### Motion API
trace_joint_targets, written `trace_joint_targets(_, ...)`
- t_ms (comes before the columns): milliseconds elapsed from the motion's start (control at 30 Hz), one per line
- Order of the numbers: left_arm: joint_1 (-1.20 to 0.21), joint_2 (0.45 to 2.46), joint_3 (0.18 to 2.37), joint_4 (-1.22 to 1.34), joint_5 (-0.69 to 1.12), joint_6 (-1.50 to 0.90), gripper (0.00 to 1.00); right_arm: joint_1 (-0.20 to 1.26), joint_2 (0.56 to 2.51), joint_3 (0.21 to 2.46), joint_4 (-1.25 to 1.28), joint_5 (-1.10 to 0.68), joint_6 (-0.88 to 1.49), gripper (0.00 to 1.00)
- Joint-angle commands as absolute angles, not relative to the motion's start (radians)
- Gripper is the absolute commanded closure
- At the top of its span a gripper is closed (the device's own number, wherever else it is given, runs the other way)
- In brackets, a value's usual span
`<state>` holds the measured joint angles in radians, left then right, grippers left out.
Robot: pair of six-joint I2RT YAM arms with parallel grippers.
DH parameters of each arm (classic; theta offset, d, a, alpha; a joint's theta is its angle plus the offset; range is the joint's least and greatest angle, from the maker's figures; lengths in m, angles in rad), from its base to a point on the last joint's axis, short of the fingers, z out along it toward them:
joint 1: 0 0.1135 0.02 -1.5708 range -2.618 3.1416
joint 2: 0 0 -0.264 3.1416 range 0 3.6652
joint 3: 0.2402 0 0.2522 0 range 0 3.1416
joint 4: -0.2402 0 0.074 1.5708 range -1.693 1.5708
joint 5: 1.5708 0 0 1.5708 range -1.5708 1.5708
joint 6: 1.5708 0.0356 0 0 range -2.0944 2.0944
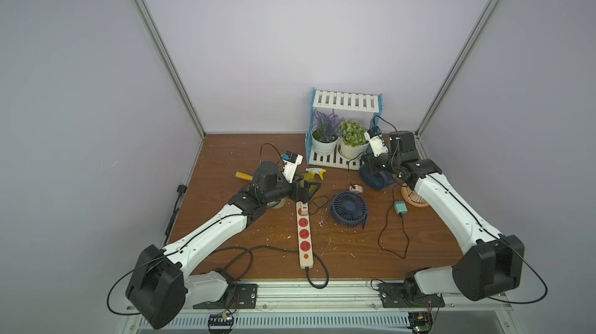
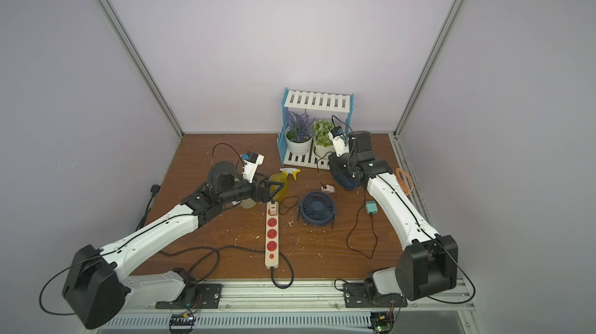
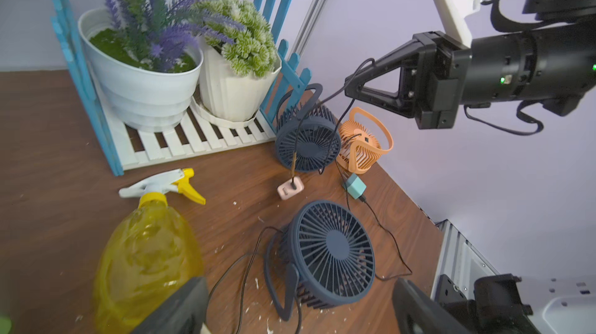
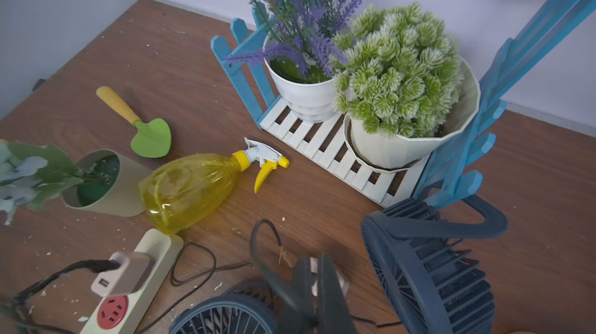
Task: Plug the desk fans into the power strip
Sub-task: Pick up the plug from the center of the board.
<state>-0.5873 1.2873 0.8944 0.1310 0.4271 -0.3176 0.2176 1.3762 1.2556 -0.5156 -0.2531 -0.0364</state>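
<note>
Next, the left gripper moves to the thin black cable's lower end (image 1: 351, 183) (image 3: 294, 169), just above the loose pink adapter, and closes there.
The cream power strip (image 1: 304, 242) (image 2: 272, 242) (image 4: 138, 280) lies mid-table, a pink adapter (image 1: 303, 209) (image 4: 124, 272) plugged into its far end. My left gripper (image 1: 310, 191) (image 2: 276, 192) (image 3: 298, 316) hovers open over that end, holding nothing. One navy desk fan (image 1: 348, 208) (image 3: 332, 248) lies right of the strip; another navy fan (image 1: 374, 177) (image 3: 306, 142) stands by the rack. My right gripper (image 1: 362, 156) (image 2: 329, 156) (image 3: 351, 85) (image 4: 317, 271) is shut on a thin black cable, lifted above a loose pink adapter (image 1: 355, 188) (image 3: 290, 188) that the cable runs to.
An orange fan (image 1: 411, 198) (image 3: 362, 145) and a teal adapter (image 1: 400, 207) sit at the right. A blue-white rack (image 1: 345, 155) holds two potted plants. A yellow spray bottle (image 3: 145, 251) (image 4: 190, 187), a beige pot (image 4: 103, 184) and a green trowel (image 4: 138, 122) lie left.
</note>
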Motion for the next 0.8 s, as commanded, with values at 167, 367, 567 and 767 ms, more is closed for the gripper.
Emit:
trace_joint_targets(167,-0.612,1.506,1.074,0.33,0.477,-0.303,0.11,0.22,1.331,1.239,-0.417,-0.422,-0.036,1.0)
trace_joint_targets(367,-0.636,1.669,1.187,0.331,0.488,-0.266,0.1,0.219,1.331,1.241,-0.383,-0.461,-0.023,1.0)
trace_joint_targets(567,-0.652,1.808,1.274,0.357,0.517,-0.312,0.13,0.219,1.328,1.237,-0.368,-0.478,-0.013,1.0)
trace_joint_targets(767,-0.679,1.94,1.356,0.357,0.55,-0.335,0.21,0.22,1.324,1.224,-0.348,-0.477,-0.003,1.0)
